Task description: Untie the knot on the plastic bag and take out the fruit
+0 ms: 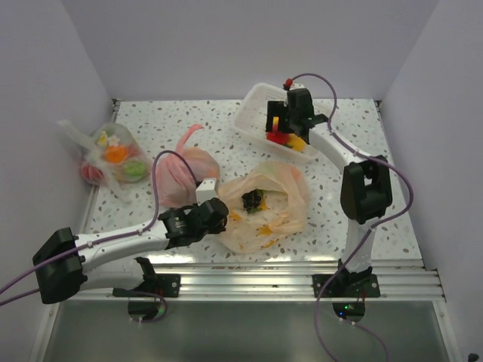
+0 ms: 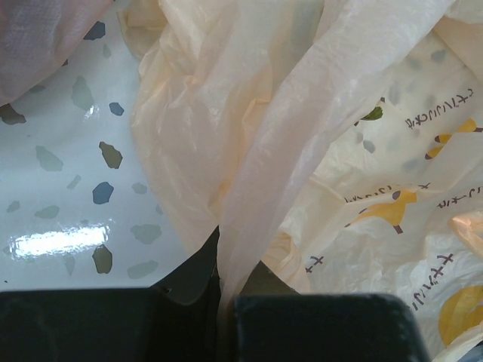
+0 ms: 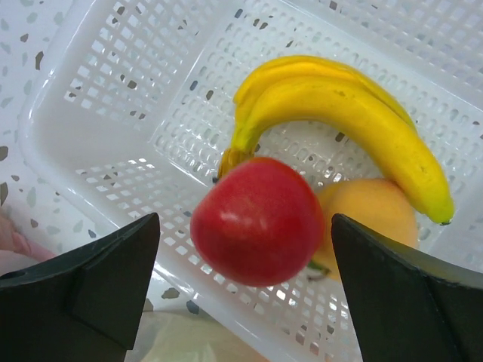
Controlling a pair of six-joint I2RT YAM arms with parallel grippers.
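Observation:
My right gripper will next move to the stem point(image 1: 254, 201) of the dark bunch of grapes inside the open plastic bag and close on it.
The peach-orange plastic bag point(image 1: 281, 197) lies open in the middle of the table, and no knot shows on it. A dark grape bunch point(image 1: 252, 200) sits in its mouth. My left gripper point(image 1: 215, 215) is shut on a fold of the bag's edge point(image 2: 264, 113), which runs down between its fingers point(image 2: 317, 328). My right gripper point(image 3: 245, 219) is open above the white basket point(image 3: 113, 75). A red apple point(image 3: 256, 219), slightly blurred, is between its fingers and touches neither. A yellow banana point(image 3: 339, 105) and a peach-coloured fruit point(image 3: 370, 211) lie in the basket.
A pink bag point(image 1: 181, 173) with a twisted tail lies just left of the plastic bag and shows in the left wrist view's corner point(image 2: 38, 38). A clear bag of fruit point(image 1: 113, 158) sits at the far left by the wall. The basket point(image 1: 253, 109) is at the back.

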